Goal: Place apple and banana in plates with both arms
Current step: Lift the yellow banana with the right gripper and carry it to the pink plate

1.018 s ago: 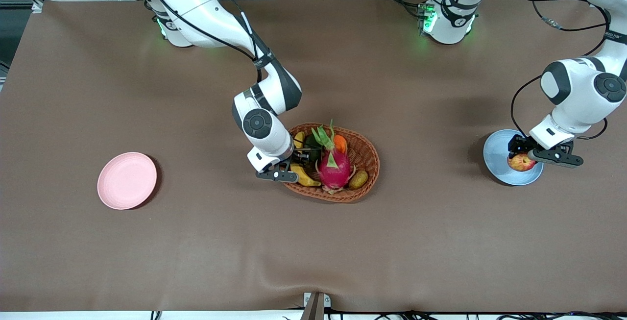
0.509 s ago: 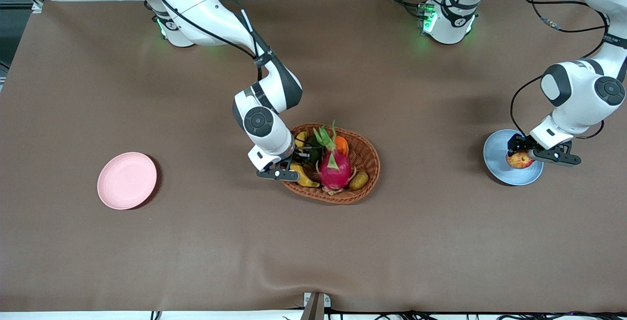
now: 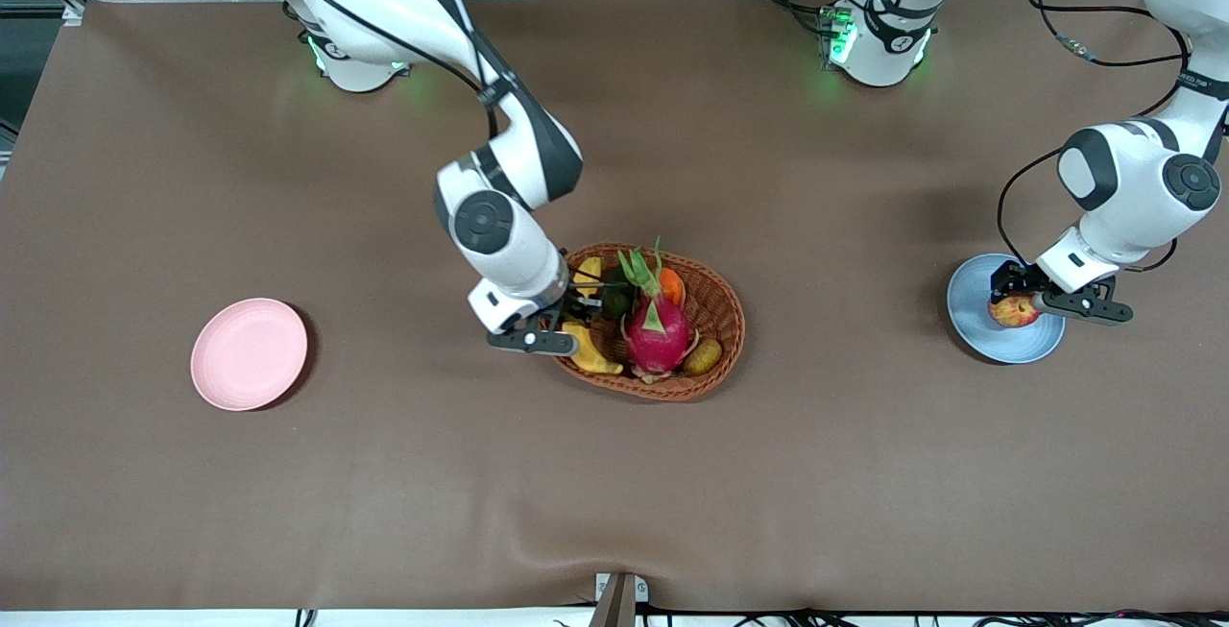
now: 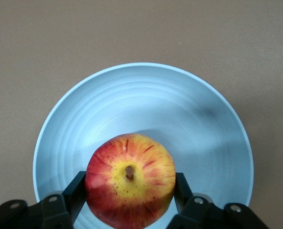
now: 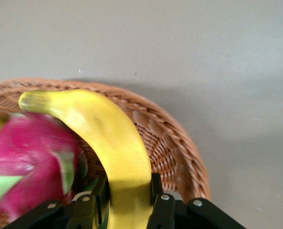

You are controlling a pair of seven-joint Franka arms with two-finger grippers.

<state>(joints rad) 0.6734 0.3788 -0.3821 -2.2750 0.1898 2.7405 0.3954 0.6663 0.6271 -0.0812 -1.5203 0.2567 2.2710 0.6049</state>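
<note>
My right gripper should set the yellow banana, now over the wicker basket's edge, down on the pale pink plate (image 3: 260, 344), a little toward the wicker basket.
My left gripper (image 3: 1016, 303) is shut on the red and yellow apple (image 3: 1012, 311) just above the light blue plate (image 3: 970, 320) at the left arm's end of the table. In the left wrist view the apple (image 4: 130, 180) sits between the black fingers (image 4: 77, 191) over the blue plate (image 4: 189, 124). My right gripper (image 3: 566, 327) is shut on the yellow banana (image 3: 588, 350) over the edge of the wicker basket (image 3: 715, 305). In the right wrist view the banana (image 5: 110, 143) curves up from the fingers (image 5: 155, 188). The pale pink plate (image 3: 249, 353) lies empty toward the right arm's end.
The oval wicker basket (image 5: 170, 143) in mid-table holds a magenta dragon fruit (image 3: 657, 327), an orange fruit (image 3: 669, 283), a small brownish fruit (image 3: 703, 354) and a dark green fruit. Brown cloth covers the table.
My right gripper has lifted the banana a little and shifted toward the right arm's end of the table. My left gripper with the apple has edged slightly over the blue plate.
</note>
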